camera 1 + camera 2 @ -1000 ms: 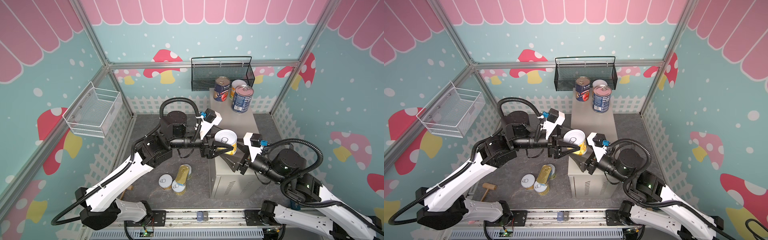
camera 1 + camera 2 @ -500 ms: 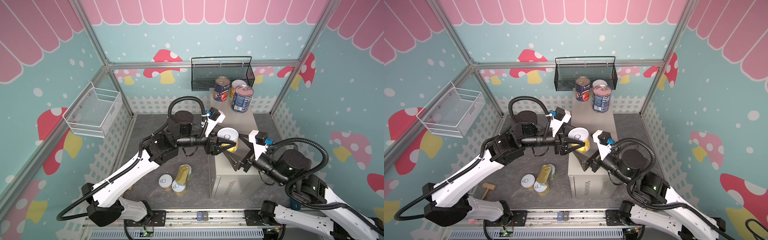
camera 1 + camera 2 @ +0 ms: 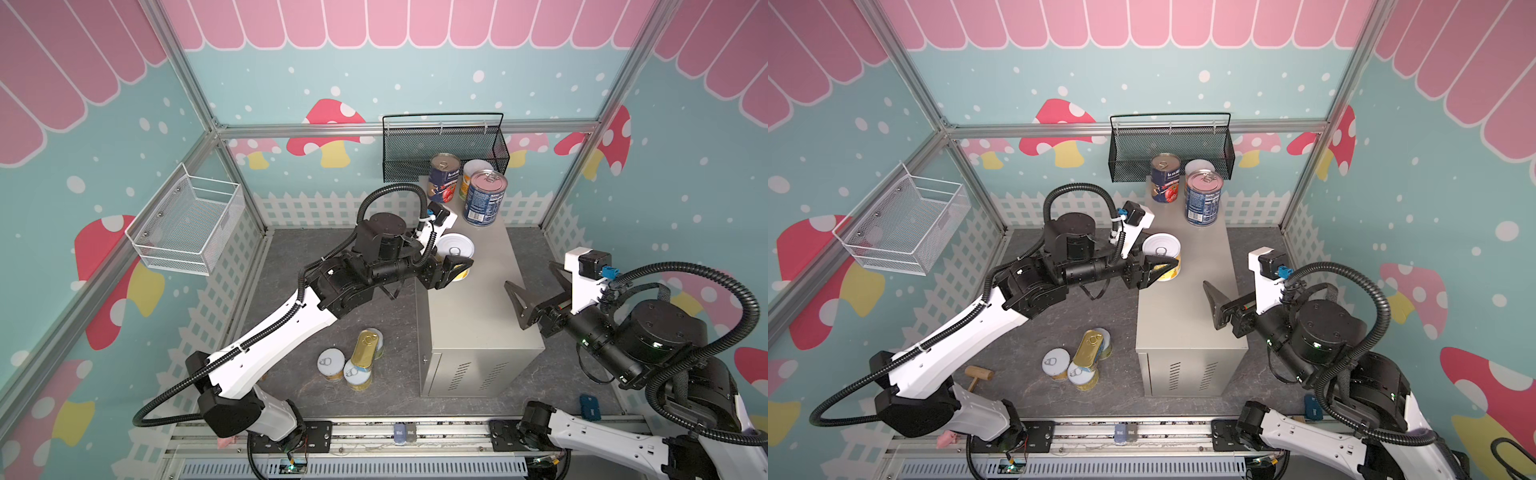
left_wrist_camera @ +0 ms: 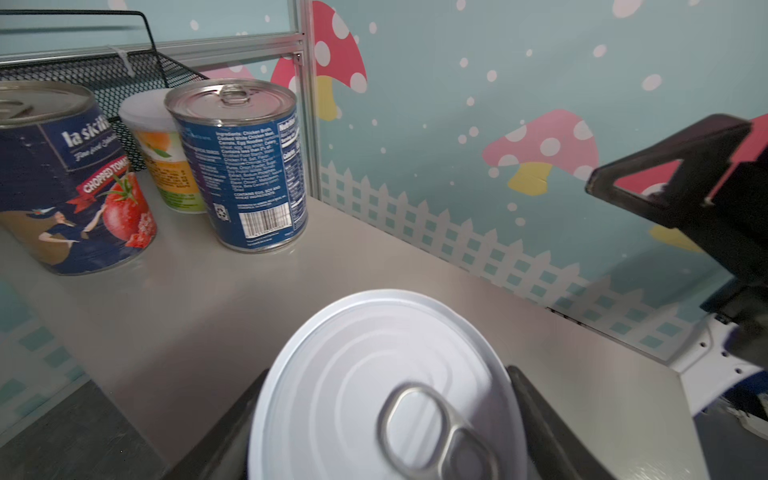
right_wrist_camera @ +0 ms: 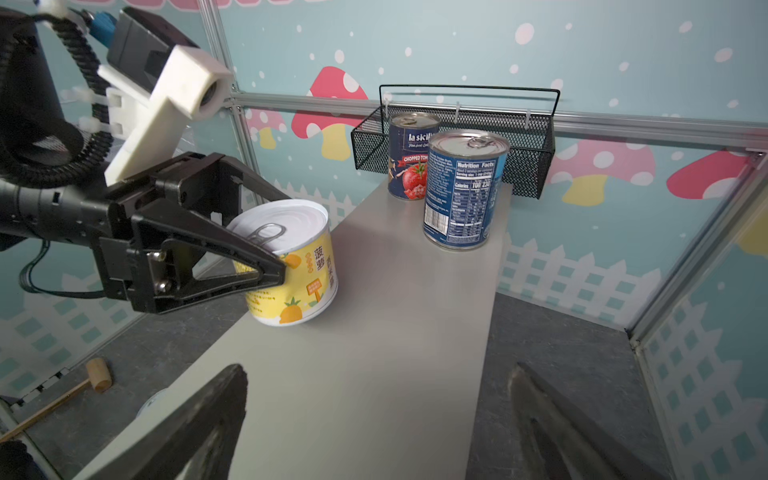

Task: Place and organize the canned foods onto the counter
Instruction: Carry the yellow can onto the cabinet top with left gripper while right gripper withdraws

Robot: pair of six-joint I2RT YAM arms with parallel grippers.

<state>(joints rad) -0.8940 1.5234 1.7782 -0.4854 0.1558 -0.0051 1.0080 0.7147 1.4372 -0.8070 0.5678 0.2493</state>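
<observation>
Next, my left gripper releases the short yellow can on the counter (image 3: 444,237) (image 4: 206,326) in front of the tall blue cans.
A short yellow-labelled can (image 3: 456,248) (image 3: 1162,249) (image 4: 382,386) with a white pull-tab lid is slightly tilted at the left edge of the counter (image 3: 478,316) (image 3: 1187,316) top. My left gripper (image 3: 453,259) (image 4: 384,415) (image 5: 282,232) is shut on its sides. My right gripper (image 3: 528,274) (image 5: 377,368) hangs open and empty over the counter's near right part, well clear of that can. At the counter's far end stand two tall blue cans (image 3: 444,178) (image 3: 484,199) and a yellow can (image 3: 473,174). On the floor lie three yellow cans (image 3: 331,363) (image 3: 357,376) (image 3: 376,336) with a flat gold tin (image 3: 365,347) across them.
A black mesh basket (image 3: 444,145) hangs on the back wall just behind the far cans. A white wire basket (image 3: 187,224) is fixed to the left wall. A wooden mallet (image 3: 978,375) lies on the floor at the left front.
My right gripper has opened, let go of the yellow can and drawn back to the right. My left gripper has kept the can and carried it farther along the counter's left edge.
</observation>
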